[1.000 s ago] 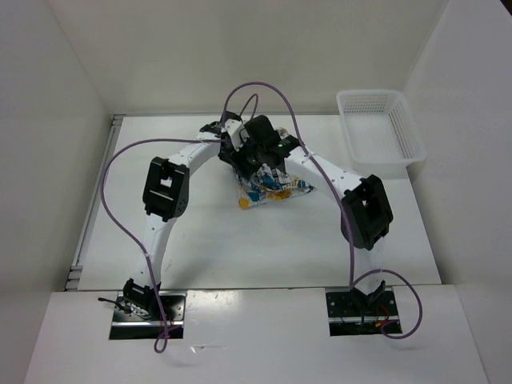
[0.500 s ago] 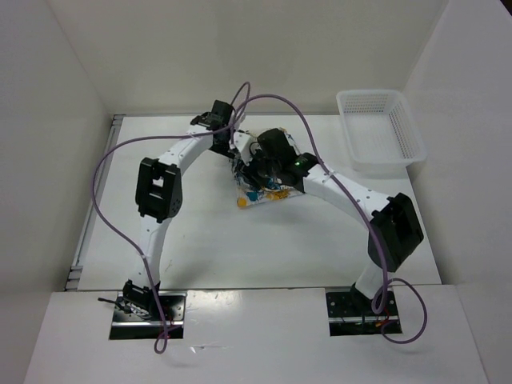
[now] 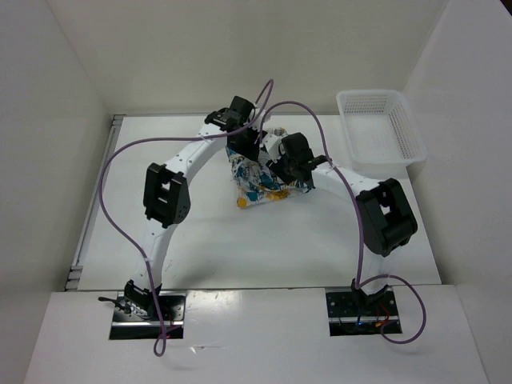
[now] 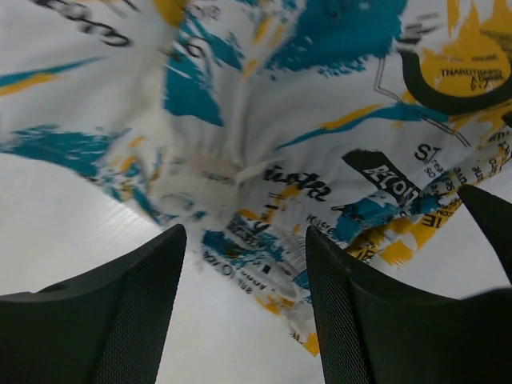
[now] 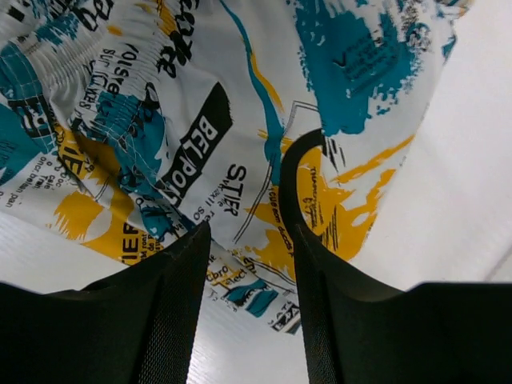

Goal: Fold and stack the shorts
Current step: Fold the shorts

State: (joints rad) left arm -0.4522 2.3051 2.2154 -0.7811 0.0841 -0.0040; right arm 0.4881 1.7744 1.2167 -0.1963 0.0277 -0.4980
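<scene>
Next, my left gripper takes the edge (image 4: 342, 227) beside the black label and pulls the shorts straight, because the waistband lies bunched below it.
The shorts (image 3: 258, 186) lie in a crumpled heap on the white table, white with teal, orange-yellow and black print. My left gripper (image 3: 243, 154) hangs over their far left part. In the left wrist view my left gripper (image 4: 244, 240) is open, its black fingers (image 4: 120, 312) either side of a bunched edge of the shorts (image 4: 264, 144), just above them. My right gripper (image 3: 280, 166) is over their far right part. In the right wrist view my right gripper (image 5: 250, 240) is open, its fingers (image 5: 172, 312) straddling the hem of the shorts (image 5: 200, 120).
A white plastic mesh basket (image 3: 376, 95) stands at the back right of the table. White walls close the table in at the back and both sides. Purple cables loop above both arms.
The two grippers, close together over the shorts a second ago, have spread apart. The left opened and rose; the right shifted right. The shorts stay bunched.
</scene>
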